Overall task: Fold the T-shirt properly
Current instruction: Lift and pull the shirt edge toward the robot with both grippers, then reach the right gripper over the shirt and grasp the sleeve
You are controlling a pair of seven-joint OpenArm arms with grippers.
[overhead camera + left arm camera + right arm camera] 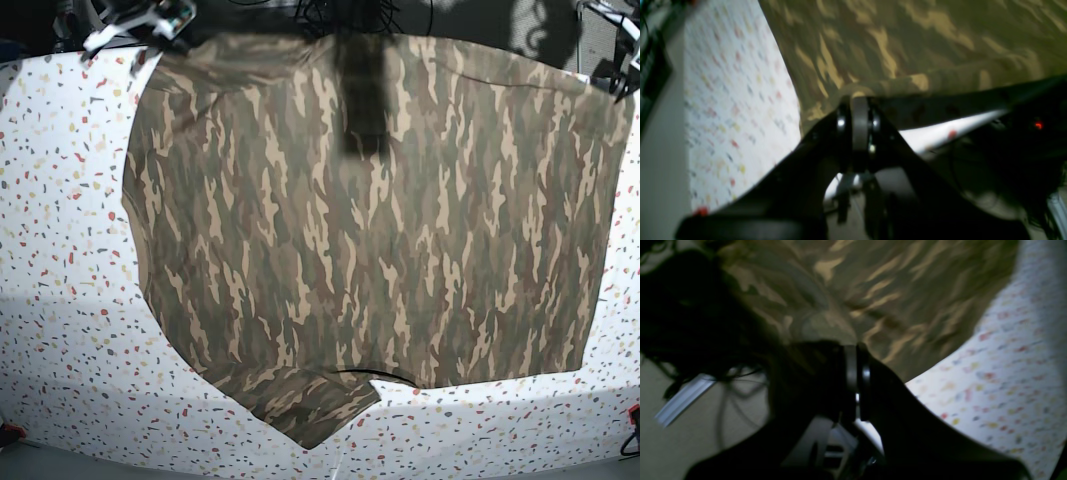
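Note:
The shirt edge, now held at the side nearest my base, will be let go by my left gripper on the T-shirt's left edge (605, 221), partway from its near corner toward the far side.
The camouflage T-shirt (380, 230) is spread wide over the speckled white table (60, 300). Its far edge is stretched between both grippers, and one sleeve (300, 400) lies folded near the front edge. My left gripper (859, 100) is shut on the shirt's hem fold (907, 83); in the base view it sits at the far right corner (608, 22). My right gripper (857, 348) is shut on the cloth (893, 290) at the far left corner (150, 25). The neck and label are hidden.
A dark blurred strip (365, 100) hangs in front of the shirt's upper middle. Dark cables (340, 12) lie behind the table's far edge. A small red object (632, 412) sits at the front right corner. Bare speckled table (1013, 373) flanks the shirt on both sides.

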